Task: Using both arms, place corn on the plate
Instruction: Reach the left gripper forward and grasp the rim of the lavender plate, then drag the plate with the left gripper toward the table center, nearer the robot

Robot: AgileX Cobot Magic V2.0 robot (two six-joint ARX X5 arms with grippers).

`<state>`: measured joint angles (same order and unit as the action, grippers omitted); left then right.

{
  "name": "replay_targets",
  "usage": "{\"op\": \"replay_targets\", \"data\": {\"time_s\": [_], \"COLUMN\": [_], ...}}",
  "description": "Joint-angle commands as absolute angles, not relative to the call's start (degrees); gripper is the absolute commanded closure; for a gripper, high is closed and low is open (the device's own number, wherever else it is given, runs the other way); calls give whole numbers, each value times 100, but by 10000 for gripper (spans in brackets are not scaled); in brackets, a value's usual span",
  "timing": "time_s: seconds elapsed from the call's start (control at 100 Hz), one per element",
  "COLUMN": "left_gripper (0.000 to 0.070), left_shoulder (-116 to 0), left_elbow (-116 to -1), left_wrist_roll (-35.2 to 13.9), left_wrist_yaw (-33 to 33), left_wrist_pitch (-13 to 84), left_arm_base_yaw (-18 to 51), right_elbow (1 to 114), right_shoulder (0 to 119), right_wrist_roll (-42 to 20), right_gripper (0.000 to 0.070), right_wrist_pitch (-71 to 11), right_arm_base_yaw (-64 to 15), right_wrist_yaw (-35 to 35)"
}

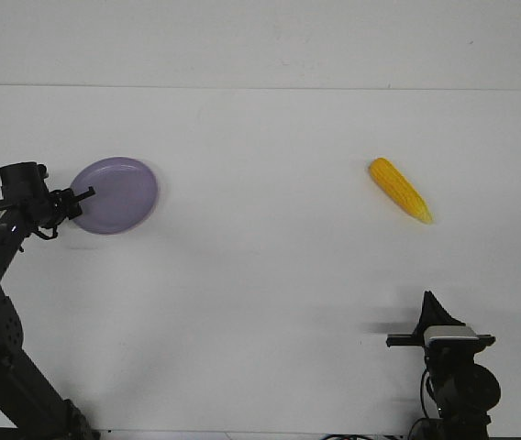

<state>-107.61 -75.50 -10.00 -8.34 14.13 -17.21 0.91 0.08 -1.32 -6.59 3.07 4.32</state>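
I should set the lavender plate down with my left gripper on the front part of the white table [240,316] between both arms.
The lavender plate [116,194] lies at the left of the white table. My left gripper [81,201] is at the plate's left rim, with one finger over the rim, and looks shut on it. The plate casts a thin shadow along its right side. The yellow corn [400,189] lies on the table at the right, its pointed tip towards the front right. My right gripper [428,316] is low at the front right, well short of the corn and empty. Its fingers show as one black point, so they are shut.
The white table [260,275] stretches between plate and corn. Its far edge meets a white wall at the back. The left arm's base stands at the front left corner, and the right arm's base at the front right.
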Motion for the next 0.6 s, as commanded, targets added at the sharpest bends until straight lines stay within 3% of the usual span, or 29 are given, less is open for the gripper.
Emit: {"op": "replay_targets", "data": {"time_s": [0.0, 0.32, 0.59], "left_gripper": [691, 691, 691], "left_shoulder": [-10715, -8984, -6995], "left_elbow": [-7636, -7629, -6486], "left_wrist_roll": [-926, -1015, -1138], "left_wrist_yaw": [-1000, -2342, -2421], "left_wrist_pitch": [1457, 2228, 2464], "left_arm_base_yaw": [-1721, -1531, -91], "right_elbow": [73, 73, 73], "right_shoulder": [5, 5, 5], "right_wrist_roll": [-106, -106, -106], "right_gripper": [684, 684, 684], "right_wrist_pitch": [-600, -600, -600], "right_arm_base_yaw": [325, 325, 325], "right_wrist_yaw": [427, 427, 427]}}
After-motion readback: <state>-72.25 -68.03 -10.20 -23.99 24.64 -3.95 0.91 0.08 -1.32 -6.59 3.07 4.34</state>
